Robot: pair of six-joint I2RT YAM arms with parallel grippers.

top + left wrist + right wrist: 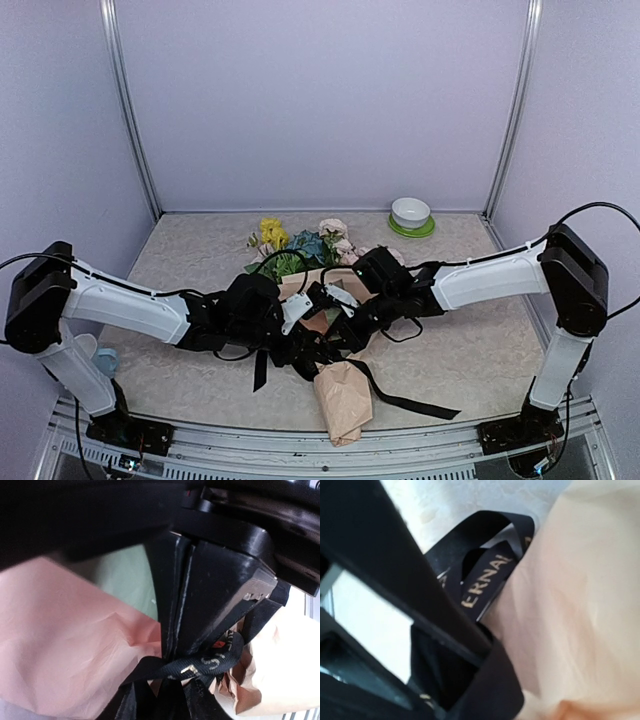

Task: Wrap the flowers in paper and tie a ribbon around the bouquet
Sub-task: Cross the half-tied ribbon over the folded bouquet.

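Note:
The fingers of my left gripper are in the ribbon knot, so my left gripper needs to open, back out and take the loop (304, 369) next to the knot before it pulls tight.
The bouquet (345, 395) lies on the table with its peach-tan paper cone pointing at the near edge. The flowers (300, 245), yellow, blue and pale pink, spill out at the far end. The black ribbon (410, 403) is looped round the cone's middle, with tails trailing left and right. Both grippers meet over that loop. My left gripper (303, 350) (169, 655) has its tips at the ribbon (210, 662) knot; the fingers are partly open, with ribbon between them. Peach paper (65, 640) and a sage green strip (125, 575) lie behind. My right gripper (345, 333) (485, 647) is shut on the lettered ribbon (490, 565) beside the paper (580, 605).
A white bowl on a green saucer (411, 213) stands at the back right. A small pale blue object (105, 360) lies by the left arm's base. Lilac walls close the table on three sides, and a metal rail (300, 445) runs along the near edge.

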